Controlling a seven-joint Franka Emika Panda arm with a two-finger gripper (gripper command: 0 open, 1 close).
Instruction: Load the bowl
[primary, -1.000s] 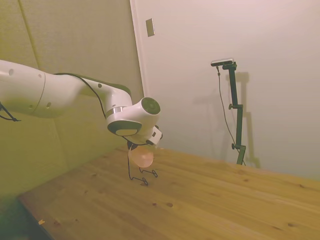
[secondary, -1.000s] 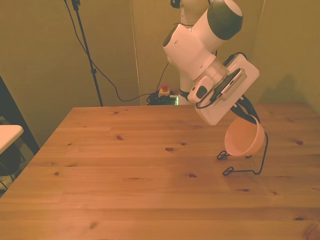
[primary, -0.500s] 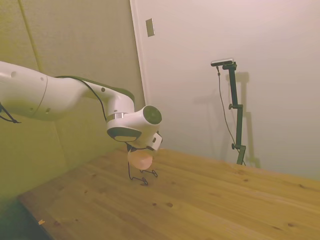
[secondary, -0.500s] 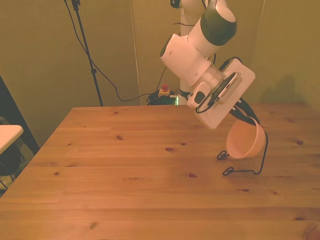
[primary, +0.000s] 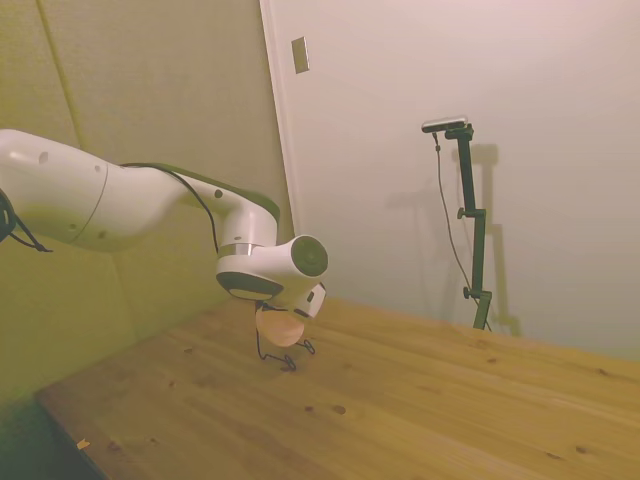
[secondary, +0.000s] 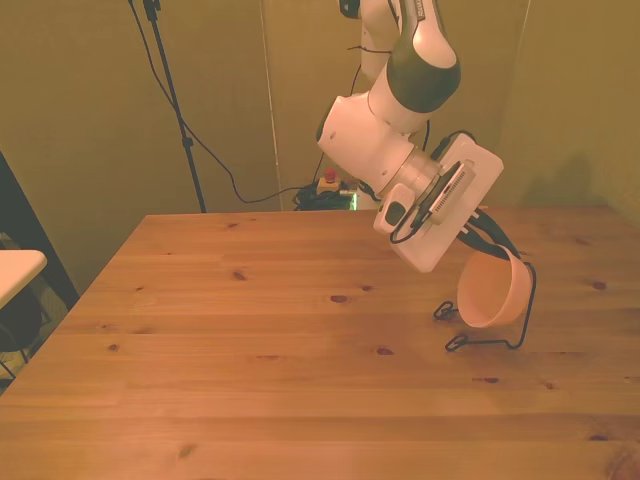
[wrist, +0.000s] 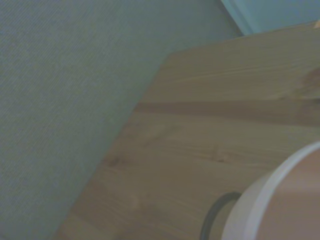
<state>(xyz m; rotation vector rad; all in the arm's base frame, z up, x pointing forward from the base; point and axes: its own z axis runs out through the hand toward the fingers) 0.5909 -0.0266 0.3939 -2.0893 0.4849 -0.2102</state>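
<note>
The robot's gripper will release the pale pink bowl, now hanging tilted in the stand, low down inside the loop of the black wire stand (primary: 281, 339).
The pale pink bowl (secondary: 492, 292) hangs tilted, its opening turned toward the front view's left, inside the loop of a black wire stand (secondary: 524, 318) on the wooden table (secondary: 250, 360). My gripper (secondary: 496, 246) is shut on the bowl's upper rim, just above the stand. In the side view the bowl (primary: 283, 328) shows under the white wrist, over the wire stand (primary: 272, 355); the fingers are hidden there. The wrist view catches the bowl's rim (wrist: 280, 200) and a curve of the wire stand (wrist: 215, 212).
The wire stand's feet (secondary: 450, 328) rest on the table at the front view's right. A tripod pole (secondary: 175, 110) and cables (secondary: 330, 188) stand behind the table's far edge. A wall runs close along the table's edge (wrist: 125, 135).
The arm has come down and the bowl has sunk lower, a little toward the front view's right, deeper into the wire stand's loop. My grip on the rim is unchanged.
</note>
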